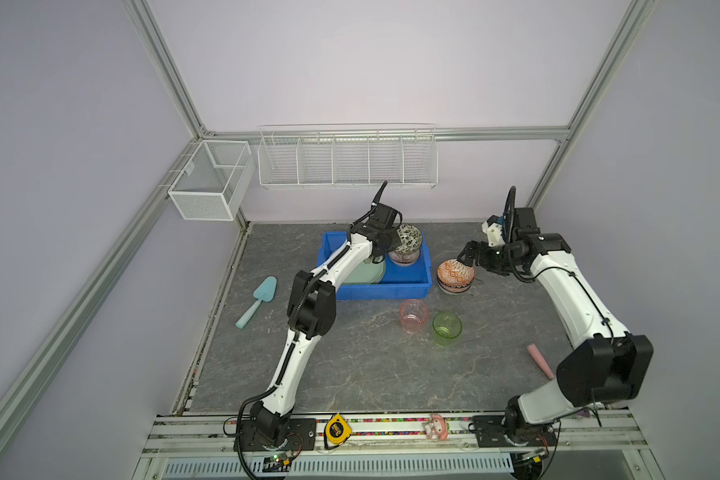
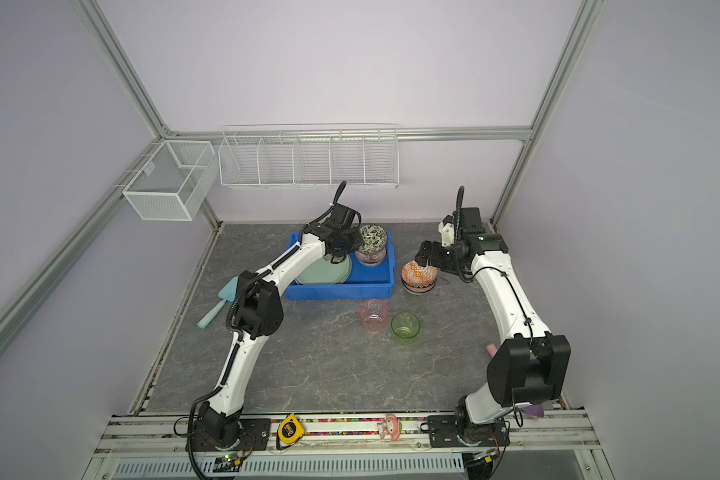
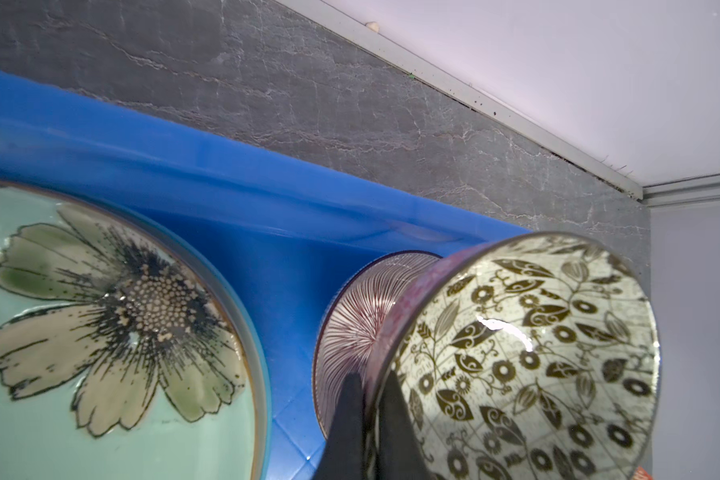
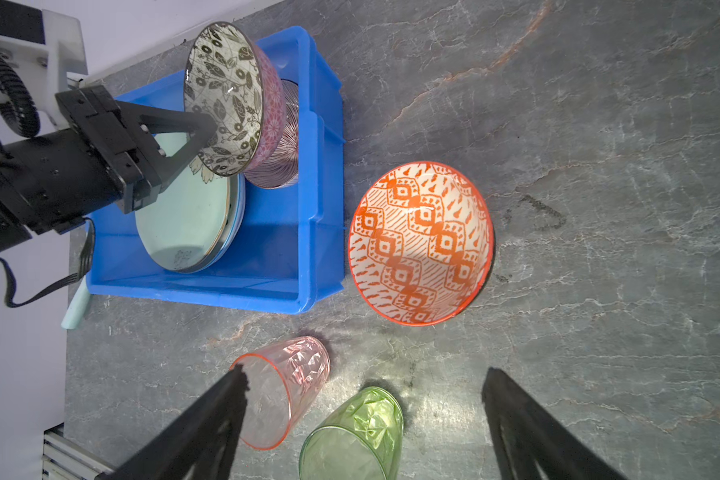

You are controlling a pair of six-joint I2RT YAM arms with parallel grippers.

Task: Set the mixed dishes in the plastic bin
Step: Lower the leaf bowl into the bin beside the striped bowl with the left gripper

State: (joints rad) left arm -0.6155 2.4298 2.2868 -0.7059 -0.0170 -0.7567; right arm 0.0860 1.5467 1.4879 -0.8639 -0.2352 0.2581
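The leaf-patterned bowl, now held tilted over the bin, will be released by my left gripper inside the maroon striped bowl (image 1: 405,252) (image 3: 420,356), next to the flower plate in the bin.
My left gripper (image 1: 391,245) (image 3: 371,386) is shut on the rim of a leaf-patterned bowl (image 1: 409,237) (image 3: 537,353) (image 4: 225,99). It holds the bowl tilted over the back right of the blue plastic bin (image 1: 391,289) (image 4: 275,245), just above a maroon striped bowl (image 3: 358,316) (image 4: 287,137) that sits inside. A pale green flower plate (image 1: 364,272) (image 3: 100,311) tops a stack in the bin. My right gripper (image 1: 465,257) (image 4: 364,382) is open and empty above an orange patterned bowl (image 1: 455,274) (image 4: 420,245), which stands on the table right of the bin. A pink cup (image 1: 413,316) (image 4: 283,390) and a green cup (image 1: 447,328) (image 4: 358,432) stand in front.
A teal scoop (image 1: 258,299) lies left of the bin. A pink handle (image 1: 540,359) shows beside the right arm's elbow. White wire baskets (image 1: 211,178) (image 1: 348,160) hang on the back wall. A tape measure (image 1: 337,430) sits on the front rail.
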